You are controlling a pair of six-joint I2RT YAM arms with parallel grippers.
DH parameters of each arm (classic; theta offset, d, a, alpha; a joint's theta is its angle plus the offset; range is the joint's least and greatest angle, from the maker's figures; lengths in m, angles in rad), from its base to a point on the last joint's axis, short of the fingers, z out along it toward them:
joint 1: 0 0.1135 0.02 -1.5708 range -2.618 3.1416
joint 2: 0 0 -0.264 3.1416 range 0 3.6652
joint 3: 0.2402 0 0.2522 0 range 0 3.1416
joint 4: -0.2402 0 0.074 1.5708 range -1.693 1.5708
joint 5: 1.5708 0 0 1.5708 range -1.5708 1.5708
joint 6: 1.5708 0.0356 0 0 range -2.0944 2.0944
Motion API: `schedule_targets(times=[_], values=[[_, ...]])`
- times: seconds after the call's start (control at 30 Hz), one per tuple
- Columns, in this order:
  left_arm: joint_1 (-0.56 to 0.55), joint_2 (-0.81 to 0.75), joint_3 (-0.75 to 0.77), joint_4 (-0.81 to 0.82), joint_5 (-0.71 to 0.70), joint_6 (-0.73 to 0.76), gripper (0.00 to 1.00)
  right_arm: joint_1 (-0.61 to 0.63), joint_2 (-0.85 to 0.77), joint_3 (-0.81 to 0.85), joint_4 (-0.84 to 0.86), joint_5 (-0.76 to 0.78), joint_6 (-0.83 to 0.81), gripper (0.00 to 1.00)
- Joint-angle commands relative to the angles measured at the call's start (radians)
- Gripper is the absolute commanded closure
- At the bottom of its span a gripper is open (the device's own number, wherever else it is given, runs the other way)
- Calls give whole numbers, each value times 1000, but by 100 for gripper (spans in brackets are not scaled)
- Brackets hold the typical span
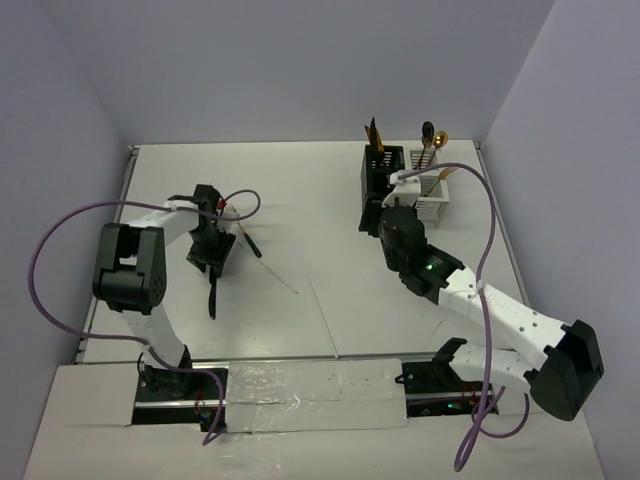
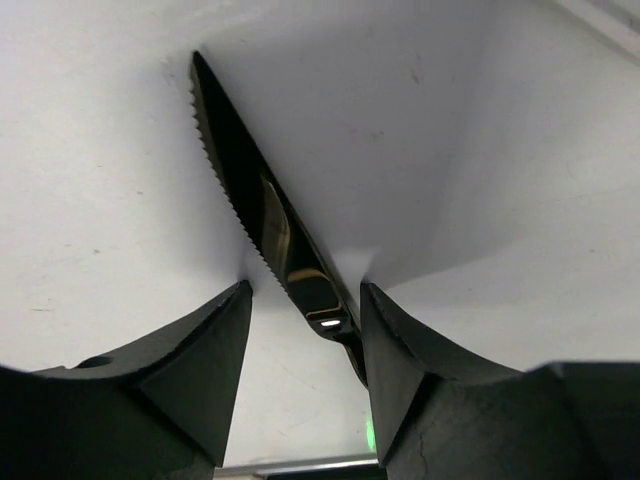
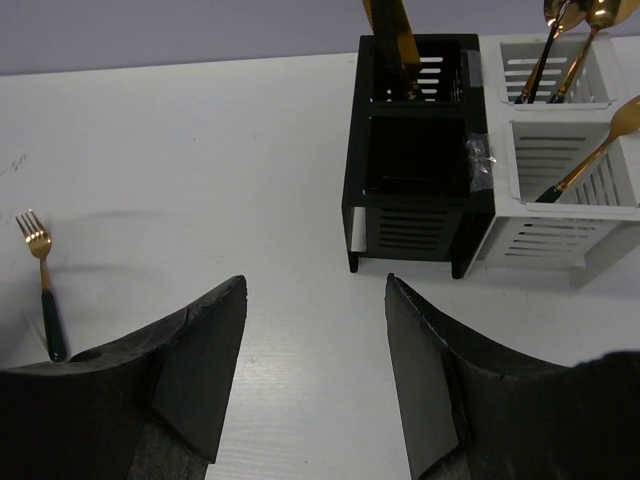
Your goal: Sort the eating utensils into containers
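Observation:
I need to close on the knife's neck (image 2: 335,325), because the dark knife lies slanted between my left gripper's fingers and needs straightening before I hand it to my right gripper.
A dark knife (image 2: 262,215) with a serrated edge lies on the white table, its handle running between the fingers of my left gripper (image 2: 305,288). The jaws are open; the knife is close to the right finger (image 2: 395,360) and apart from the left one. From above, my left gripper (image 1: 212,260) stands over this knife (image 1: 212,296). My right gripper (image 3: 315,280) is open and empty, just in front of the black container (image 3: 415,190) and the white container (image 3: 560,195). A gold knife (image 3: 392,30) stands in the black one, gold spoons (image 3: 585,30) in the white one.
A gold fork with a dark handle (image 3: 41,285) lies on the table to the left of my right gripper, and also shows from above as the fork (image 1: 249,240). A thin white stick (image 1: 280,277) lies near it. Purple cables (image 1: 45,270) loop beside both arms.

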Motion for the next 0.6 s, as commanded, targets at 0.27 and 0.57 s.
schedule_targets(times=[0.27, 0.57], values=[[23, -70, -150, 172, 34, 7, 45, 5, -84, -29, 7, 0, 7, 35], [-13, -125, -237, 133, 23, 19, 48, 5, -107, -43, 3, 0, 5, 35]])
